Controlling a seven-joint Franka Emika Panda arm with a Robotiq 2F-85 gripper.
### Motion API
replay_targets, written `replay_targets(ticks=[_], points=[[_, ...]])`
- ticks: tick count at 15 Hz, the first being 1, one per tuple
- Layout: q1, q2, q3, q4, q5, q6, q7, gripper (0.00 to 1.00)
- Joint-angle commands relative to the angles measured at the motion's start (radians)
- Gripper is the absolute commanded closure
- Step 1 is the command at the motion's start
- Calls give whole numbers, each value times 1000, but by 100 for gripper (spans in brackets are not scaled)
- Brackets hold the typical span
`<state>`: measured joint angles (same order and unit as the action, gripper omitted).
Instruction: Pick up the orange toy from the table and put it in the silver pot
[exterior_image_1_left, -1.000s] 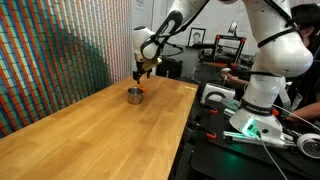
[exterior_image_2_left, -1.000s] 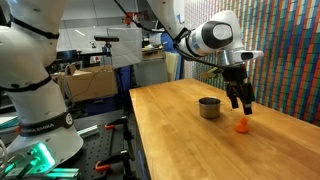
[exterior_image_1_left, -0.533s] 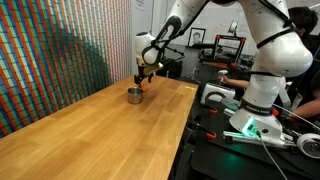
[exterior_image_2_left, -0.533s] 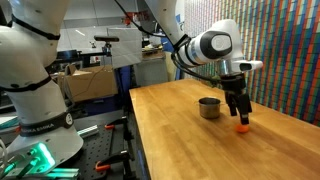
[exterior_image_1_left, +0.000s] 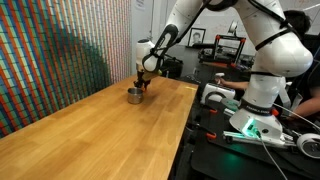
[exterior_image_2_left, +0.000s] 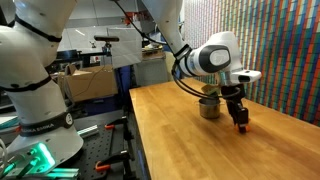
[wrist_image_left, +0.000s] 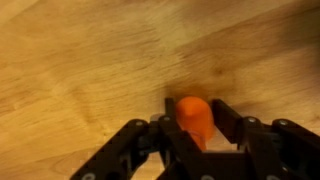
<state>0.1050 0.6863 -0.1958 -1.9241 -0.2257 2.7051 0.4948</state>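
Observation:
Next, I release the orange toy from above the opening of the silver pot (exterior_image_1_left: 135, 96) standing on the wooden table, so that it drops inside.
The orange toy (wrist_image_left: 195, 119) fills the gap between my black fingers in the wrist view, pressed from both sides, with the wooden table (wrist_image_left: 90, 60) right under it. My gripper (wrist_image_left: 196, 118) is shut on it. In an exterior view the gripper (exterior_image_2_left: 240, 122) reaches down to the tabletop just right of the silver pot (exterior_image_2_left: 209, 108), and a speck of the orange toy (exterior_image_2_left: 241, 126) shows at its tips. From the opposite side, the gripper (exterior_image_1_left: 142, 88) stands just right of the silver pot (exterior_image_1_left: 134, 95) and nearer the camera, and a bit of the toy shows there.
The long wooden table (exterior_image_1_left: 100, 130) runs toward the camera. A striped coloured wall (exterior_image_1_left: 50, 50) lines one long side. A black bench (exterior_image_1_left: 250, 130) with equipment and my own white arm (exterior_image_1_left: 265, 80) stands along the opposite edge.
My gripper came down onto the table beside the pot and closed its fingers on the orange toy, which lay free a second ago.

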Motion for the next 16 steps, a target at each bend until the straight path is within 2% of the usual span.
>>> replay_targets(ticks=[1,9,16], points=[[21,41,-18,22,44,34,-12,82],[8,-98,70,23,132,-55,-94,82],[-7,-277,148,-16,208,-235,-146,82]])
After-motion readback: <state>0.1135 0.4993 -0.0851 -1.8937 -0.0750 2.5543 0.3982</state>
